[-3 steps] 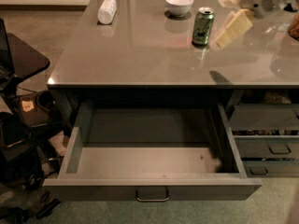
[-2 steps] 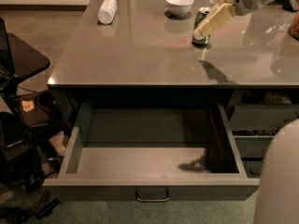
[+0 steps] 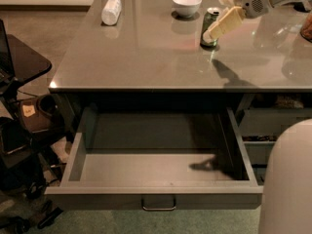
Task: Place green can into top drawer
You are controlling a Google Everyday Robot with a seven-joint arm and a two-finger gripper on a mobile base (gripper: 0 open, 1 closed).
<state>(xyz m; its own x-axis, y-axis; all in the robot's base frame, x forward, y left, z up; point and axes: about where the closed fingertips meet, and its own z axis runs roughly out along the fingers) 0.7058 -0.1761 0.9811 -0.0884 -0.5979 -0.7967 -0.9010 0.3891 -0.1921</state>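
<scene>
Next, I grip the upper half of the can's body (image 3: pixel 209 22) on the green can, below its rim, with my gripper.
The green can (image 3: pixel 208 22) stands upright on the grey tabletop (image 3: pixel 146 57), right of centre and just in front of the white bowl. My gripper (image 3: pixel 214 16) reaches in from the upper right and is open. One cream finger (image 3: pixel 225 22) is in front of the can in this view, not touching it, and the other sits higher, behind it. The can stands on the table and is not lifted. The top drawer (image 3: pixel 156 191) is pulled fully out below the table edge. Its inside is bare, and its small metal handle (image 3: pixel 158 206) is at the front centre.
A white bowl (image 3: pixel 186 4) and a white bottle (image 3: pixel 111 9) lying on its side are at the back of the table. Narrower grey drawers (image 3: pixel 273 130) sit to the right. My white body (image 3: pixel 287 184) fills the lower right. Dark furniture (image 3: pixel 19 82) stands at the left.
My gripper has moved left and down, closing in on the green can. My white body has come into view at the lower right. The can and drawer have not moved.
</scene>
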